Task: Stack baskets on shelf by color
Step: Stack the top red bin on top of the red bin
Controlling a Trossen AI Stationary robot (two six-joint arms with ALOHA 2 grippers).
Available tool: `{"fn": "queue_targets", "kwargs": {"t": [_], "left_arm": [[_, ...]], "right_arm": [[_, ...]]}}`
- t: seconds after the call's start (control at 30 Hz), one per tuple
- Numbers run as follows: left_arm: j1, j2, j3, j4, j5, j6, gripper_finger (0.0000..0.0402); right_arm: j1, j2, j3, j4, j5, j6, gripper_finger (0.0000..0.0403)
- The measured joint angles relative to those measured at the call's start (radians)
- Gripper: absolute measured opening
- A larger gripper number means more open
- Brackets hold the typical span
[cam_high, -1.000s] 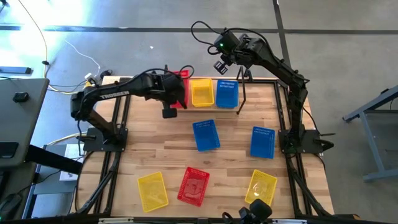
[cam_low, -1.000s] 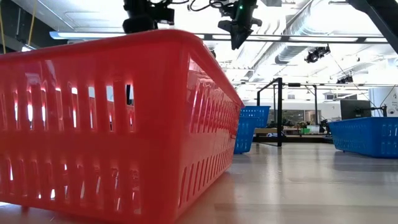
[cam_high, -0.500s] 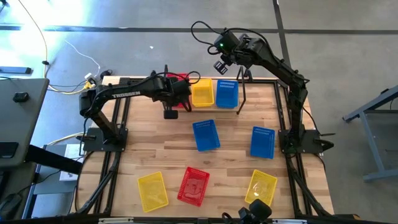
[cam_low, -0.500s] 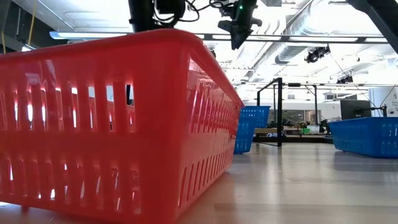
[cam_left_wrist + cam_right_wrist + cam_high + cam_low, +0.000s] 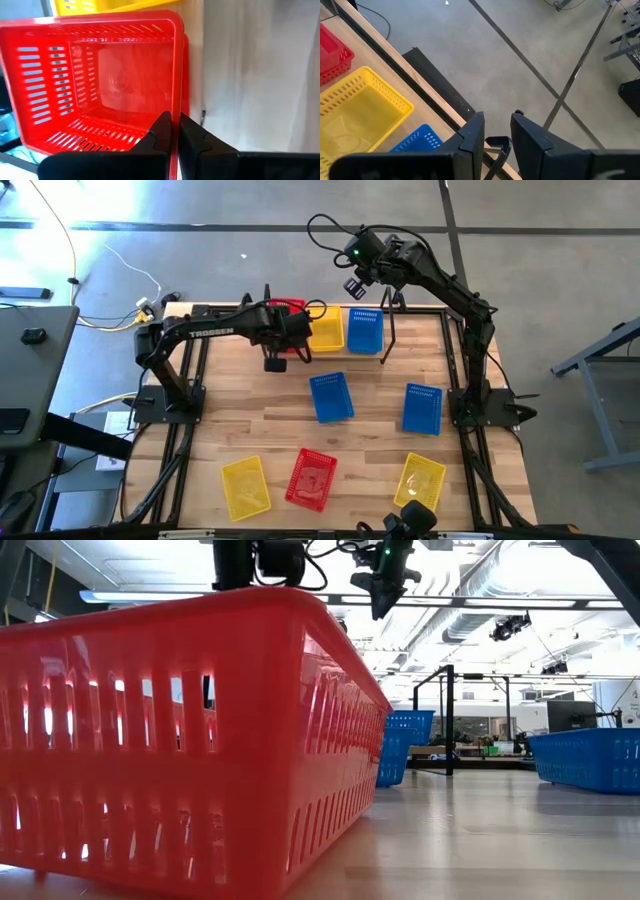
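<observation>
The red basket, now held over the shelf, will be let go by my left gripper inside the other red basket (image 5: 289,327) (image 5: 112,84), next to the shelf's yellow basket.
My left gripper (image 5: 297,332) is over the shelf (image 5: 385,308) at the table's far edge, shut on a red basket (image 5: 100,90). A second red rim (image 5: 185,60) shows just outside the held basket. A yellow basket (image 5: 325,328) and a blue basket (image 5: 365,330) stand beside it on the shelf. My right gripper (image 5: 355,283) hangs open and empty high above the far edge, also showing in its wrist view (image 5: 495,122). My left gripper pinches the rim of the red basket's wall (image 5: 174,107) on the side toward the table's near edge, one finger inside the basket and one outside. The fingers come from above, pointing down. The basket stays level and open upward, within the second red rim. Whether it rests there I cannot tell.
On the table lie two blue baskets (image 5: 331,397) (image 5: 422,408). Near the front edge are a yellow basket (image 5: 245,486), a red basket (image 5: 312,478) and another yellow basket (image 5: 420,480). The shelf's black upright loop (image 5: 390,330) stands right of the blue basket. The red basket (image 5: 180,730) fills the low view.
My left gripper has moved toward the table's right along the far edge, farther over the red baskets on the shelf and closer to the yellow one. It has stayed shut on the red basket.
</observation>
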Motion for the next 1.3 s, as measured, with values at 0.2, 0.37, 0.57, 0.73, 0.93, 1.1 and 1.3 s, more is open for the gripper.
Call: {"fn": "queue_targets", "kwargs": {"t": [0.2,0.37,0.57,0.73,0.93,1.1,1.3], "left_arm": [[0.0,0.013,0.0,0.001,-0.017,0.014,0.0],[0.003,0.04,-0.002,0.003,-0.034,0.023,0.0],[0.004,0.076,-0.003,0.004,-0.031,0.025,0.0],[0.004,0.078,-0.003,0.014,-0.025,0.025,0.0004],[0.012,0.078,-0.003,0.014,-0.025,0.023,0.0019],[0.011,0.078,-0.003,0.018,0.0,0.007,0.0039],[0.011,0.078,-0.003,0.018,0.042,-0.037,0.0084]], "right_arm": [[0.0,0.0,0.0,0.0,0.0,0.001,0.0083],[0.0,0.0,0.0,0.0,0.0,0.0,0.0083],[0.0,0.0,0.0,0.0,0.0,0.0,0.0083],[0.0,0.0,0.0,0.0,0.0,0.0,0.0083],[0.0,0.0,0.0,0.0,0.0,-0.001,0.0083],[0.0,0.0,0.0,0.0,0.0,-0.001,0.0083],[0.0,0.0,0.0,0.0,0.001,-0.001,0.0083]]}}
